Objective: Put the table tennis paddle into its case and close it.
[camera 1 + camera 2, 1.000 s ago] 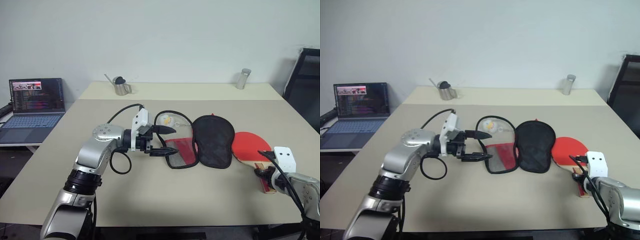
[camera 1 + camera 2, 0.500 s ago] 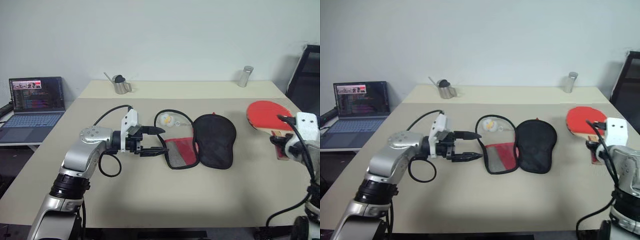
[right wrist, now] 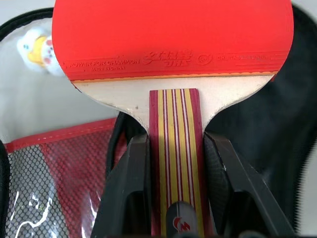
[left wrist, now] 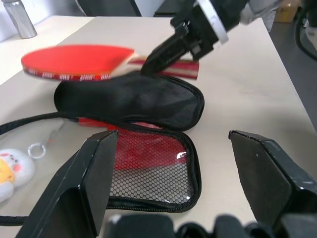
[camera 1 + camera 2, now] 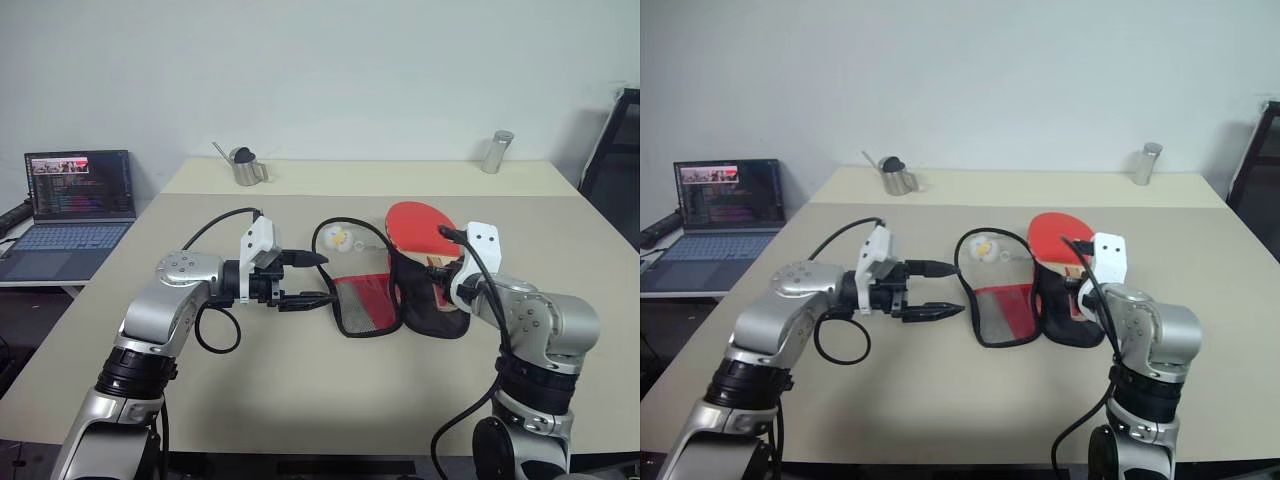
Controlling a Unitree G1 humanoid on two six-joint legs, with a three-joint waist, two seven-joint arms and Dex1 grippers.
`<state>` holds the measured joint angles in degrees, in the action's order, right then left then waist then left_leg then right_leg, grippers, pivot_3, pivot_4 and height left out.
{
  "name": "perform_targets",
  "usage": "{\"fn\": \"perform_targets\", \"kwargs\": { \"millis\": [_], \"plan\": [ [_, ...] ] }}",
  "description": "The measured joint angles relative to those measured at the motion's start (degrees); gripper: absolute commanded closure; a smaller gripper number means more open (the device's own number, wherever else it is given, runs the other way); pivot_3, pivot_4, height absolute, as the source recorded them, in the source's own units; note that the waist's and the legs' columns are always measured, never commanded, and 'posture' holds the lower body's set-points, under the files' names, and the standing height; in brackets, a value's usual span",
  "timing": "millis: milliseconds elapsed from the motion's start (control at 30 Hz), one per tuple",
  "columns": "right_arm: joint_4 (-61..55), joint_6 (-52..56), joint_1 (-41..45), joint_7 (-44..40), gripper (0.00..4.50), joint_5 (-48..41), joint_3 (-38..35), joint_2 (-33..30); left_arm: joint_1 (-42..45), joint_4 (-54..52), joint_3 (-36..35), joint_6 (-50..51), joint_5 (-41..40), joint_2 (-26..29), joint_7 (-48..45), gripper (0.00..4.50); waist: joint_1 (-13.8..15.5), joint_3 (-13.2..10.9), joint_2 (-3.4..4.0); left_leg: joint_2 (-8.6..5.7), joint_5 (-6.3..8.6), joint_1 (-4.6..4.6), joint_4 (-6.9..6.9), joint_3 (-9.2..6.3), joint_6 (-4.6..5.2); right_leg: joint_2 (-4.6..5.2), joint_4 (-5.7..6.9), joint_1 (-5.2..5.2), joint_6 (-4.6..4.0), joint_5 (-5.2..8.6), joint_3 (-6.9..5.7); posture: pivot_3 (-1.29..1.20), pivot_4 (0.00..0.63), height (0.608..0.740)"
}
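My right gripper is going to let go of the table tennis paddle inside the black half of the open case [image 5: 438,273] [image 3: 224,105].
The case [image 5: 400,295] lies unzipped and spread open mid-table, its red mesh-pocket half [image 5: 363,305] on the left and its black half [image 5: 432,290] on the right. My right gripper [image 5: 441,272] is shut on the striped wooden handle [image 3: 175,148] of the table tennis paddle [image 5: 420,224]. It holds the paddle's red blade a little above the far end of the black half. My left gripper [image 5: 322,278] is open, pointing right, just left of the mesh half and touching nothing. In the left wrist view the paddle [image 4: 74,60] hovers over the black half [image 4: 129,99].
A small plush keyring toy [image 5: 338,238] lies in the clear far part of the case's left half. A metal watering can [image 5: 242,168] and a metal bottle [image 5: 495,152] stand at the far edge. A laptop [image 5: 75,200] sits on a side table left; a dark chair [image 5: 622,140] stands far right.
My right gripper has lifted the paddle off the table at the right and carried it left, over the case's black half. The left gripper has drawn slightly left and stayed open.
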<state>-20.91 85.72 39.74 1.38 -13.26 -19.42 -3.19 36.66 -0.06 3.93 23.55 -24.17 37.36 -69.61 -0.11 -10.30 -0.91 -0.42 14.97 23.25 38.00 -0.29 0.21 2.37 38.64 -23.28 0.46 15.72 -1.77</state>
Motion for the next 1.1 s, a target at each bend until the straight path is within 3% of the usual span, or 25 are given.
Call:
{"fn": "perform_targets", "kwargs": {
  "millis": [367,833,900,967,1100],
  "plan": [
    [10.0,-12.8,-5.4,1.3,3.42,3.4,4.8,0.3,0.0,-0.1,0.0,-0.1,0.0,0.0,0.3,0.59,-1.1,0.0,-0.01,0.08,0.01,-0.30,-0.06,0.45,0.01,-0.10,0.27,-0.05,-0.02,0.02,0.51,0.00,0.150,0.740],
    [13.3,-15.8,-5.5,1.6,3.42,3.7,6.1,0.6,-0.3,-0.1,0.0,-0.1,0.0,0.7,0.3,0.59,-1.6,0.0,-0.01,0.10,0.01,-0.32,-0.06,0.49,0.01,-0.10,0.29,-0.06,-0.02,0.02,0.57,0.00,0.150,0.740],
    [13.4,-16.2,-5.5,2.1,2.70,3.7,5.8,1.5,-0.4,-0.2,0.0,-0.1,0.0,0.7,0.4,0.59,-1.6,0.0,-0.01,0.11,0.01,-0.33,-0.06,0.49,0.01,-0.11,0.30,-0.06,-0.02,0.02,0.58,0.00,0.150,0.740],
    [13.4,-16.5,-5.5,2.5,2.27,3.6,5.5,2.3,-0.6,-0.5,0.0,-0.1,0.0,0.7,0.4,0.59,-1.6,0.0,-0.01,0.11,0.01,-0.34,-0.06,0.49,0.01,-0.11,0.30,-0.06,-0.02,0.02,0.59,0.00,0.150,0.740],
    [13.2,-16.6,-5.4,2.5,0.82,3.4,5.4,2.4,-1.6,-0.6,0.0,-0.1,0.0,0.8,1.2,0.59,-1.6,0.0,-0.01,0.11,0.01,-0.33,-0.05,0.51,0.01,-0.10,0.30,-0.06,-0.02,0.02,0.60,0.00,0.150,0.740]
  ]
}}
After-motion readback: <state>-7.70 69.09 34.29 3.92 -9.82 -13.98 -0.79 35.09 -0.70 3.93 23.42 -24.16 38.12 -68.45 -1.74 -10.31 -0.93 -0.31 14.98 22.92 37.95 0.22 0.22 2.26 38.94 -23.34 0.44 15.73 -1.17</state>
